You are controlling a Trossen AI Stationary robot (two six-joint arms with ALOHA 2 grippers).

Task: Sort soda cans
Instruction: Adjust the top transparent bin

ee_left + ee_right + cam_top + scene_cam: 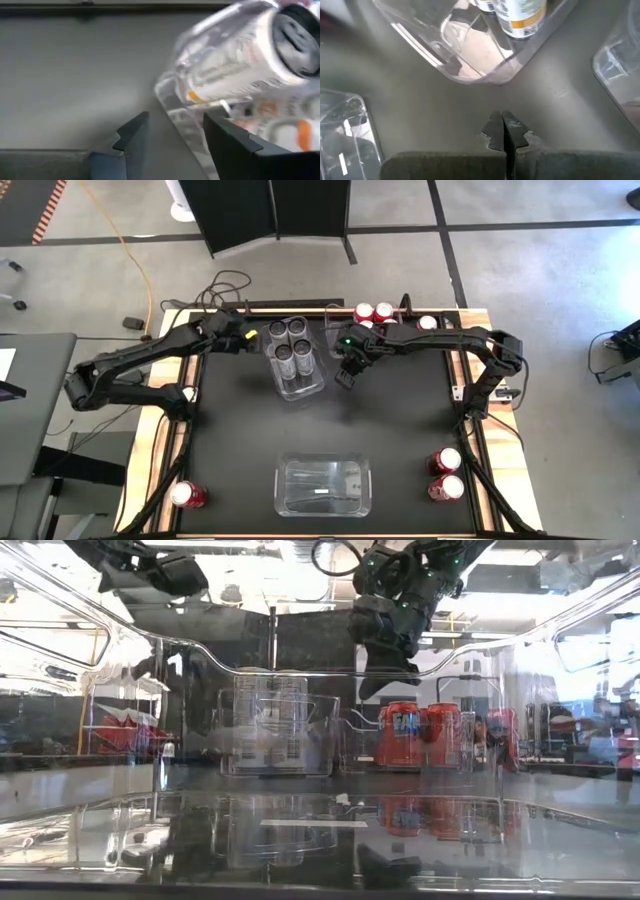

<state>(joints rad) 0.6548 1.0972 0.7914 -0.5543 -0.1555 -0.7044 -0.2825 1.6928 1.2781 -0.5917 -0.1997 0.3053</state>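
Note:
Next, my left gripper pinches the bin's far corner [267,331] and pulls it straight, because the clear bin of silver cans sits crooked to the table's far edge.
Several silver-grey cans [290,343] stand upright in a clear bin [297,386] at the table's far middle. Red cans [373,312] stand at the far right beside another clear bin, and one more [427,323] is farther right. Two red cans [446,473] stand near the right near corner and one [187,496] at the left near corner. My left gripper [250,338] hovers open at the bin's far-left corner, raised above it [170,575]; a silver can [240,60] lies just past its fingers. My right gripper [345,375] hangs shut to the bin's right, off the table [385,665].
An empty clear bin [322,505] sits at the near middle of the black table top. The low view looks through this bin's clear walls. Bare black surface lies between the two bins and on the left half. The wooden table rim [170,440] frames the mat.

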